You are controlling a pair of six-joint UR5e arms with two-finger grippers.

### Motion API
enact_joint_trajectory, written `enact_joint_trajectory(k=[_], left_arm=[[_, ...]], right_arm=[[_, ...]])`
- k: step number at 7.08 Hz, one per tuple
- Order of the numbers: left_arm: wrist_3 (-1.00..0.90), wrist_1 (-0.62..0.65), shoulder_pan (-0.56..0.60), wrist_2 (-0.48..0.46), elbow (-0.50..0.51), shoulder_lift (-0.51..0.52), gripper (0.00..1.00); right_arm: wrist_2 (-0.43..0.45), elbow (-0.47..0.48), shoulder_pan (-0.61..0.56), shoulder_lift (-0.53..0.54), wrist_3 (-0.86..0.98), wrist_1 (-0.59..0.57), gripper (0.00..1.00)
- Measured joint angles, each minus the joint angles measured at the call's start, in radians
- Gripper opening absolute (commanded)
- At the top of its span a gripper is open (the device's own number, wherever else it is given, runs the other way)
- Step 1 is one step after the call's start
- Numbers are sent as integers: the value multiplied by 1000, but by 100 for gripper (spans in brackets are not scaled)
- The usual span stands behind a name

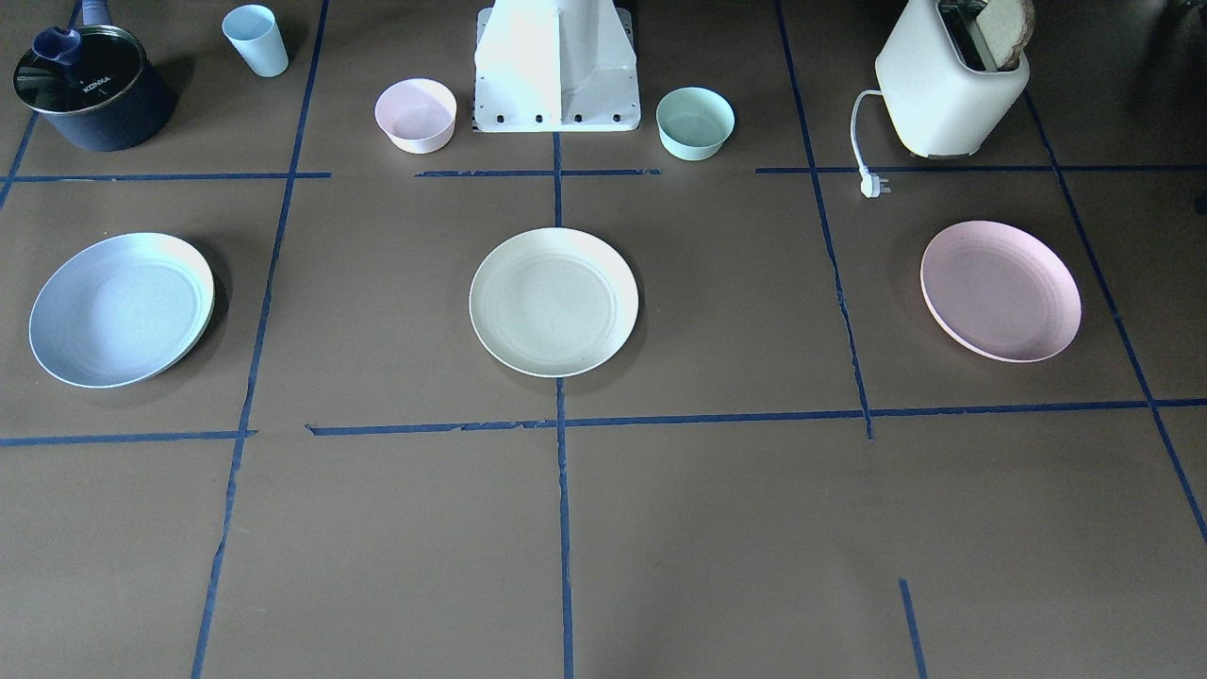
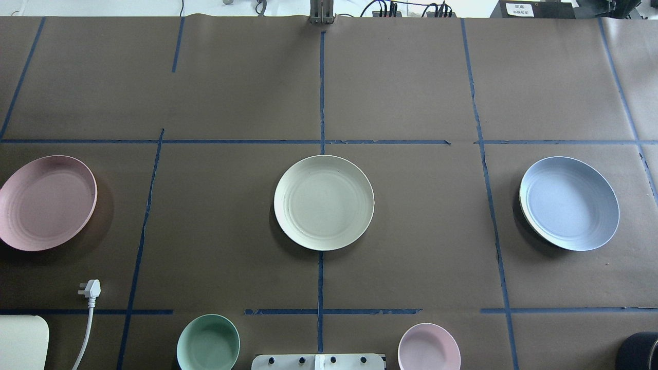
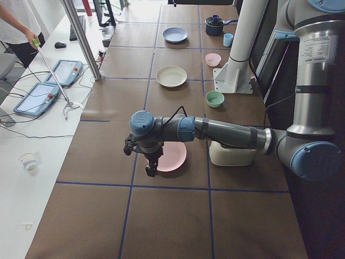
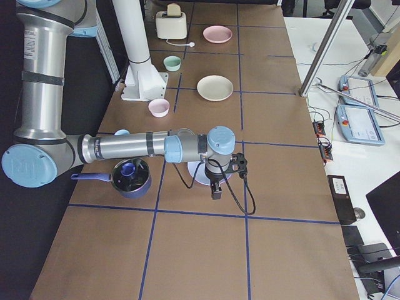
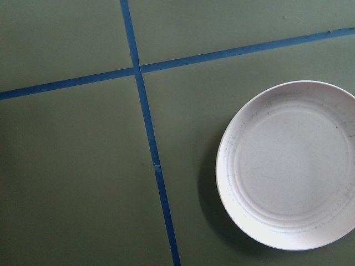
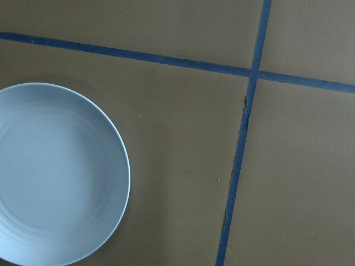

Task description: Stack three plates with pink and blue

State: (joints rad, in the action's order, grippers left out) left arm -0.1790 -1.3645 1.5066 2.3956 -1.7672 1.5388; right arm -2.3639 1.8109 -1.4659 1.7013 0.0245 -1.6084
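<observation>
Next, I close my left gripper on the pink plate's outer rim (image 1: 1075, 283) (image 5: 217, 180), on the side that faces away from the cream-white plate.
Three plates lie apart in a row across the table. The cream-white plate (image 1: 553, 302) is in the middle (image 2: 324, 203). The pale pink plate (image 1: 1000, 290) is on my left side (image 2: 46, 203) and fills the right of the left wrist view (image 5: 288, 166). The pale blue plate (image 1: 121, 309) is on my right side (image 2: 569, 203) and shows in the right wrist view (image 6: 55, 172). My left gripper (image 3: 150, 168) hangs above the pink plate's outer edge. My right gripper (image 4: 215, 190) hangs above the blue plate's outer edge. Both show only in side views, so I cannot tell their state.
Near the robot base (image 1: 556, 66) stand a small pink bowl (image 1: 416, 115) and a mint-green bowl (image 1: 695, 123). A toaster (image 1: 948, 85) with its loose plug (image 1: 874, 186) is on my left. A dark pot (image 1: 90, 90) and a blue cup (image 1: 256, 40) are on my right.
</observation>
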Motion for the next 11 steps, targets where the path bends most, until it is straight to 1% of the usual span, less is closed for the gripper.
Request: enact_joint_trajectory(k=[3, 8, 10, 11], left_arm=[[20, -2, 2, -10, -29, -7, 100], [22, -10, 4, -1, -35, -30, 100], [42, -50, 0, 1, -21, -36, 100], [88, -96, -6, 1, 5, -37, 100]], right_arm=[[-2, -1, -5, 7, -1, -1, 100], [-13, -14, -4, -3, 2, 1, 100], [-15, -23, -4, -9, 5, 2, 100], [-16, -25, -4, -9, 4, 2, 100]])
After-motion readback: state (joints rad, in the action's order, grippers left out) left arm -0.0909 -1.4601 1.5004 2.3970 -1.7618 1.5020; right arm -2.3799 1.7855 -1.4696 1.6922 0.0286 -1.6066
